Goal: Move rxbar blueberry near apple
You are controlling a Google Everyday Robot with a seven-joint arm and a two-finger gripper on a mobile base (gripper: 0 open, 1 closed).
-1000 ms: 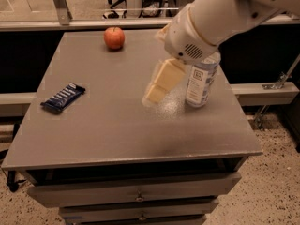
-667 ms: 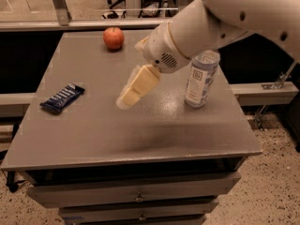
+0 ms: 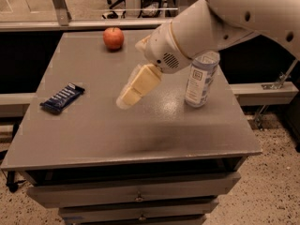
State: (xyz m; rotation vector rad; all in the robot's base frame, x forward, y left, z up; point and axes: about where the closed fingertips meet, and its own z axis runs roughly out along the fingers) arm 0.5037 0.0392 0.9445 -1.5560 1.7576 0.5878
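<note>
The gripper moves to the rxbar blueberry next and grabs its end [image 3: 76,90] nearest the apple.
The rxbar blueberry [image 3: 62,98], a dark blue wrapper with pale lettering, lies flat near the left edge of the grey table [image 3: 140,144]. The red-orange apple [image 3: 113,38] sits at the back of the table, well apart from the bar. My gripper [image 3: 125,99] hangs above the middle of the table, pointing down and left. It is to the right of the bar and in front of the apple, touching neither and holding nothing that shows.
A clear plastic bottle with a white and blue label [image 3: 200,81] stands on the right side of the table, partly behind my white arm [image 3: 206,27]. Drawers [image 3: 138,197] sit under the table top. A railing and chair legs are beyond the back edge.
My gripper has swung left, away from the bottle and toward the middle of the table, closer to the bar. The bar, the apple and the bottle have not moved.
</note>
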